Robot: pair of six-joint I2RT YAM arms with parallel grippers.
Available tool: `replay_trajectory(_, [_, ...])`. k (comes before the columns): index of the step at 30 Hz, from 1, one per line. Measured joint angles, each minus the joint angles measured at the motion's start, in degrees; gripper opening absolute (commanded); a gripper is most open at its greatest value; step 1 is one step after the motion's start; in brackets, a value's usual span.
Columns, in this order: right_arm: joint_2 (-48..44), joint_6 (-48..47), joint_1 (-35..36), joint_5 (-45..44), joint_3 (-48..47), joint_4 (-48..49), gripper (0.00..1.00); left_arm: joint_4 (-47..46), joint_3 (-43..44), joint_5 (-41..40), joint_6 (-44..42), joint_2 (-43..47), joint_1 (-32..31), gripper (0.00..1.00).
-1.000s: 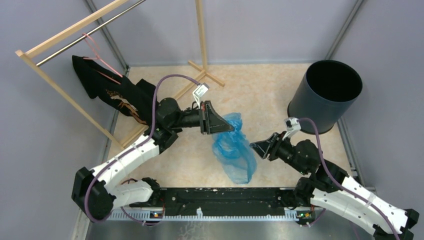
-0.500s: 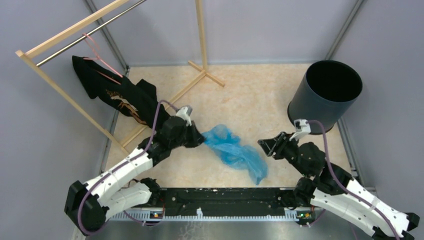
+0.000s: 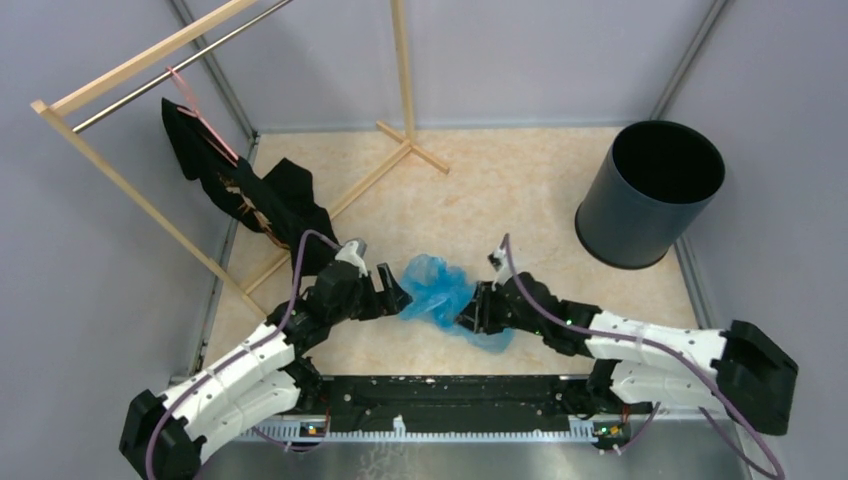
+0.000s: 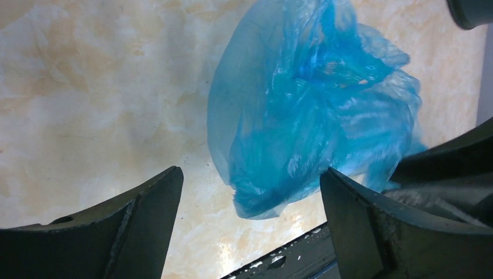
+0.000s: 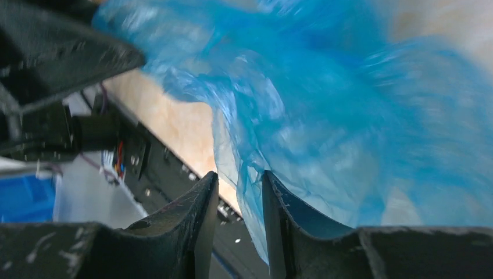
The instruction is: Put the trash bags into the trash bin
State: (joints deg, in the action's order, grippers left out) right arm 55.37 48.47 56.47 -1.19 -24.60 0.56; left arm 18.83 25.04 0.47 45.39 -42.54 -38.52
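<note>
The trash bag lies crumpled with my right gripper in one side, so I need to pinch the trash bag's loose corner point(image 4: 256, 202) with my left gripper and pull it wide.
The trash bag point(image 3: 435, 285), a crumpled light-blue film, lies in a heap on the beige floor between my two grippers. My left gripper point(image 3: 392, 290) sits just left of it, open wide. In the left wrist view the trash bag point(image 4: 308, 104) is ahead of the left gripper point(image 4: 250, 173), touching neither finger. My right gripper point(image 3: 468, 318) reaches into the bag's near right side. In the right wrist view the right gripper point(image 5: 238, 174) is open by a narrow gap, and a fold of the bag point(image 5: 325, 116) hangs in it against the right finger. The trash bin point(image 3: 625, 225) stands upright at far right.
A wooden clothes rack point(image 3: 150, 60) stands at the back left, with a black garment point(image 3: 260, 195) hanging from it down to the floor near my left arm. A black rail point(image 3: 450, 395) runs along the near edge. Grey walls enclose the floor.
My left gripper has let go of the bag, opened wide and come down. The bag has dropped into a heap. My right arm has swung left onto it, its jaws narrowing.
</note>
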Motion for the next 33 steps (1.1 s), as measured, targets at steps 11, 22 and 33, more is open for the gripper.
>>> replay_trajectory(11, [22.9, 1.2, 7.1, 5.6, -2.2, 9.4, 0.47, -4.0, 0.9, 0.3, -2.5, -10.4, 0.0, 0.91])
replay_trajectory(22, [-7.0, -5.0, 7.8, -4.8, -10.8, -11.0, 0.92, -4.8, 3.9, -5.7, -7.8, -13.6, 0.0, 0.73])
replay_trajectory(33, [-5.9, -12.3, -18.0, 3.1, -10.0, -19.0, 0.81, -3.8, 3.9, -7.9, -8.3, -11.9, 0.0, 0.66])
